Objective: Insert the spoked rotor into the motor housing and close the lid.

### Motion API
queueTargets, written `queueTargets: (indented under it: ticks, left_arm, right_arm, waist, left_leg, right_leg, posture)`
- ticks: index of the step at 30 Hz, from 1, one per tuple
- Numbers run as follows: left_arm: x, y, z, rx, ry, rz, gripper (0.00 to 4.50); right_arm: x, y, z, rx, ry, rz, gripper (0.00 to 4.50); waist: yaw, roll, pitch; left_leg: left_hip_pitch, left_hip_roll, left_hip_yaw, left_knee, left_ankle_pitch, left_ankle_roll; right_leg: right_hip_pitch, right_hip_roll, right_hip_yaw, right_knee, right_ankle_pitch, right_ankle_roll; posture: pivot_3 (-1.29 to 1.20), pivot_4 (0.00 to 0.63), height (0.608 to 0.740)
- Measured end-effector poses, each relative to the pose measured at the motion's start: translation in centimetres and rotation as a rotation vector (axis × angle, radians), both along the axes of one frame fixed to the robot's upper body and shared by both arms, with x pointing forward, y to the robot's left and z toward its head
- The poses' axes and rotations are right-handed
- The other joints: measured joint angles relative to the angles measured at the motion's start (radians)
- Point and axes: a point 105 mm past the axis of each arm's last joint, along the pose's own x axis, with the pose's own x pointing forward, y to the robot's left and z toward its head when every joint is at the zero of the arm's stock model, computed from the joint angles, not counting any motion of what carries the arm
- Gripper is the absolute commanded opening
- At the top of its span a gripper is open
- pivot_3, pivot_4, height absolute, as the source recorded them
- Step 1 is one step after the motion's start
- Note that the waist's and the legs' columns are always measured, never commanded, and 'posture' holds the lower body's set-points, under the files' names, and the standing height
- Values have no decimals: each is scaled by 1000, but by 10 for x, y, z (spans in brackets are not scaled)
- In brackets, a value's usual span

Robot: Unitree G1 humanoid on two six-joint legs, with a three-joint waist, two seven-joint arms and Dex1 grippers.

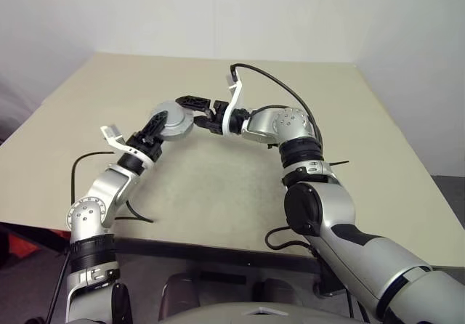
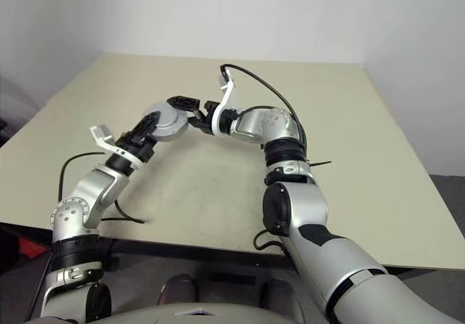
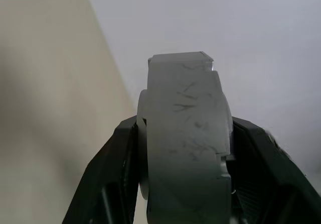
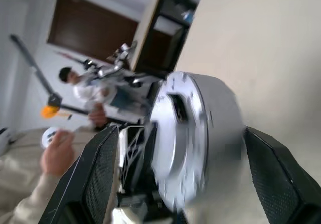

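Note:
My left gripper needs to let go of the motor housing on the beige table [image 1: 113, 159], next to the top of the loop in the black cable.
My left gripper [image 1: 155, 123] is shut on a thick round grey metal part, the motor housing [image 1: 174, 120], and holds it in the air above the table. In the left wrist view the housing [image 3: 183, 143] stands edge-on between the two black fingers [image 3: 118, 158]. The lid [image 4: 173, 133], a flat grey disc with cutouts, sits on the housing's face turned toward my right hand. My right gripper [image 1: 192, 112] is open, its fingers [image 4: 100, 169] wide on either side of the housing's rim [image 4: 220, 118] and clear of it. The spoked rotor is hidden.
The beige table [image 1: 232, 186] runs out to a white wall at the back. A black cable [image 1: 138, 215] lies by the table's near left edge. In the right wrist view a person [image 4: 83, 91] stands in the room behind, with a hand [image 4: 57, 151] nearer.

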Motion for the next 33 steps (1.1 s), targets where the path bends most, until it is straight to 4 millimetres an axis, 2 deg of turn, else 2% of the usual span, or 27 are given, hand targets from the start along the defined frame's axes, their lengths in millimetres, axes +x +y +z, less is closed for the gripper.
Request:
queueTargets:
  ticks: [4,7,9,14,21,28,33]
  left_arm:
    - [-6,53,-13,26,62,244,2193]
    - [-11,80,-13,42,79,347,2193]
    - [-11,90,-13,37,84,392,2193]
    - [-8,94,-24,5,139,424,2193]
    - [-4,96,-59,-1,320,452,2193]
    - [-4,103,-56,-11,319,480,2193]
    - [-9,110,-62,-30,370,512,2193]
  right_arm:
    - [8,-18,2,-14,-26,-48,4462]
    - [9,-23,1,-21,-27,-53,4462]
    - [9,-27,1,-27,-30,-54,4462]
    - [11,-33,-1,-36,-32,-66,4462]
    - [12,-43,-10,-62,-20,-88,4462]
    - [13,-45,-10,-69,-20,-94,4462]
    - [14,-45,-11,-74,-18,-97,4462]
  waist:
    - [3,-1,0]
    - [8,-1,0]
    - [12,-2,0]
    - [13,-3,0]
    - [10,-5,1]
    - [10,-7,1]
    - [10,-7,1]
  left_leg:
    - [0,1,0,0,0,0]
    - [0,0,-1,0,0,0]
    - [0,0,-1,1,0,0]
    - [1,0,-1,2,0,0]
    - [0,0,-1,2,0,0]
    - [1,0,-1,2,0,0]
    - [1,0,-1,2,0,0]
  right_leg:
    - [0,0,-1,-1,1,2]
    - [0,0,-1,-1,1,2]
    - [1,-1,-1,-1,1,1]
    - [2,-1,-1,0,0,0]
    - [2,0,-1,0,1,1]
    - [2,0,-1,0,0,0]
    - [2,0,-1,0,0,0]
  posture:
    - [0,0,740]
    - [0,0,740]
    - [0,0,740]
    - [0,0,740]
    - [0,0,740]
    - [0,0,740]
    - [0,0,740]
